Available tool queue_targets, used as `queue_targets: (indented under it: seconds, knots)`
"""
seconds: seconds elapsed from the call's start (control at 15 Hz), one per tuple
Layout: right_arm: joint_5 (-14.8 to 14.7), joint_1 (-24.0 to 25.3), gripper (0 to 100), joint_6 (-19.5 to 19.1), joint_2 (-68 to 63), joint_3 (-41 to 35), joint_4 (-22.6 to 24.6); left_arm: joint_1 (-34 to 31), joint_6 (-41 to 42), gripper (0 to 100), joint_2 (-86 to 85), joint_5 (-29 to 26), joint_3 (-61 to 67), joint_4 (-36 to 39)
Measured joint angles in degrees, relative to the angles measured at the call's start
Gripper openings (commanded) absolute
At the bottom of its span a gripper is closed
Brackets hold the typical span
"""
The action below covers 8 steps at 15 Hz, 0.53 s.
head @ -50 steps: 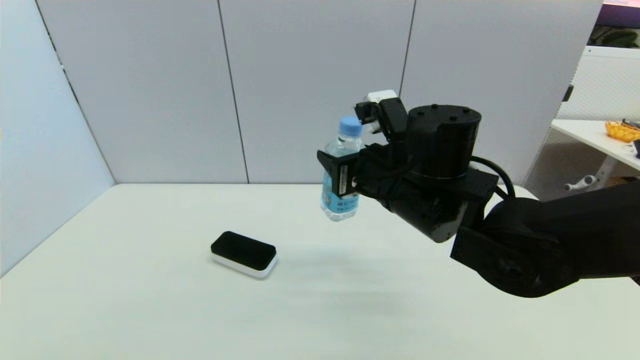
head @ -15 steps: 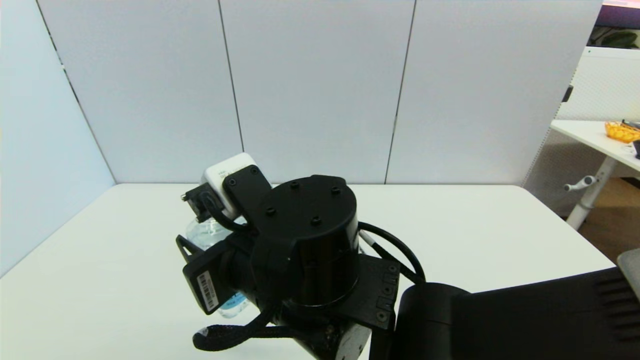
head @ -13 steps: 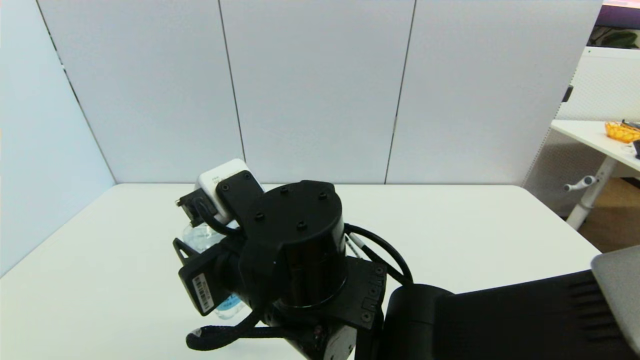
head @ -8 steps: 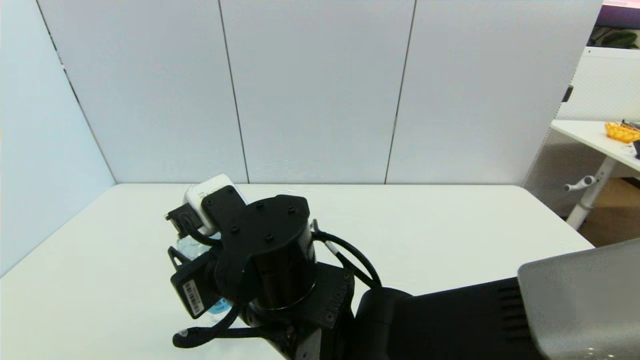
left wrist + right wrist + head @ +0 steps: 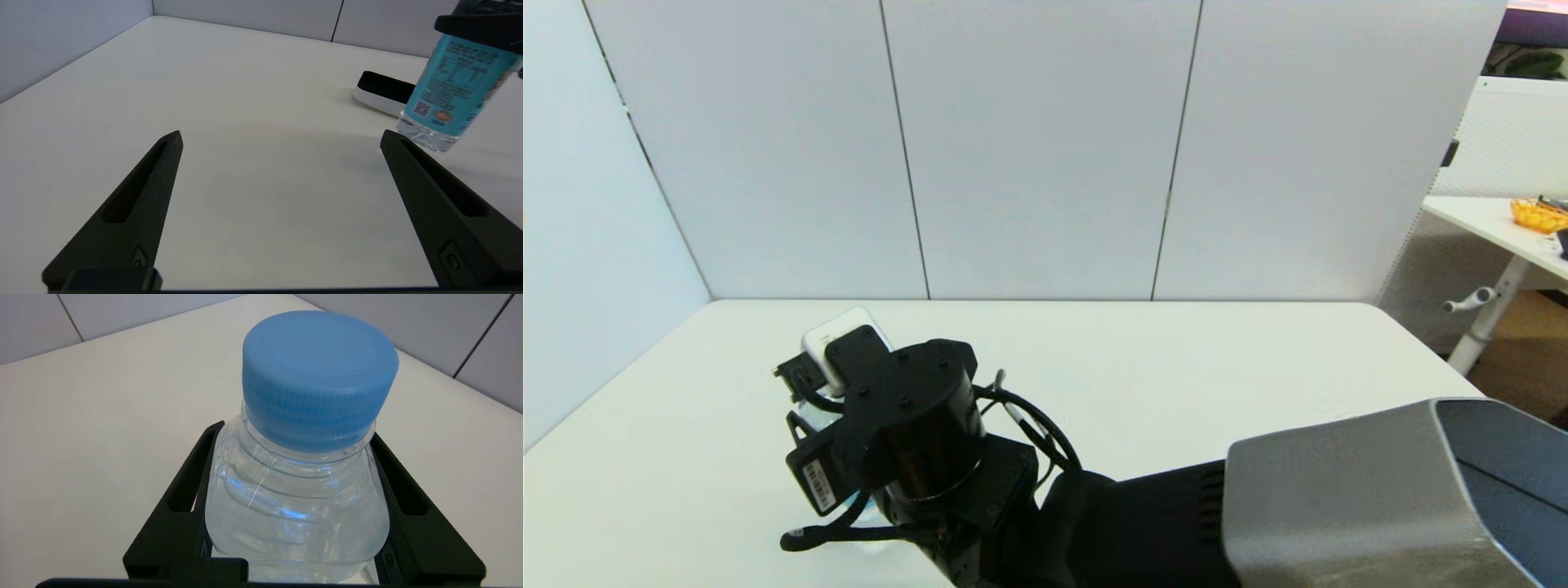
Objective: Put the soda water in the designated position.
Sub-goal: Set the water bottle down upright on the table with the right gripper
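Note:
I should let go of the soda water with my right gripper on the bare white table, a little nearer the back panels point(image 5: 877, 494).
The soda water point(image 5: 294, 506) is a clear bottle with a light-blue cap point(image 5: 318, 375). My right gripper point(image 5: 296, 433) is shut on its shoulder. In the left wrist view the soda water point(image 5: 453, 85) hangs slightly tilted, its base low over the table, in front of the black-topped white block point(image 5: 382, 92). In the head view my right gripper point(image 5: 810, 451) is at the table's front left, and the wrist hides nearly all of the bottle and the whole block. My left gripper point(image 5: 281, 136) is open and empty, low over the table to the left of the bottle.
The white table point(image 5: 1217, 359) is closed in by grey partition panels at the back and on the left. My right arm point(image 5: 1258, 506) lies across the table's front. A side table with an orange basket point(image 5: 1539, 214) stands far right.
My right arm has swung left, toward the front and downward with the bottle still held. It now covers the block in the head view.

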State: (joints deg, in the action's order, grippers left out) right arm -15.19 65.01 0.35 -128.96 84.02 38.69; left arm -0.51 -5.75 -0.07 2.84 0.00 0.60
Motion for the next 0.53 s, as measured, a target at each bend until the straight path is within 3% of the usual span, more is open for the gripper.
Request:
queue_targets:
  seconds: [0.53]
  knots:
    - [-0.1,-2.1,0,-0.8,-6.0,5.7,-0.4,0.0,0.0,100,0.0,0.0,0.0,0.0]
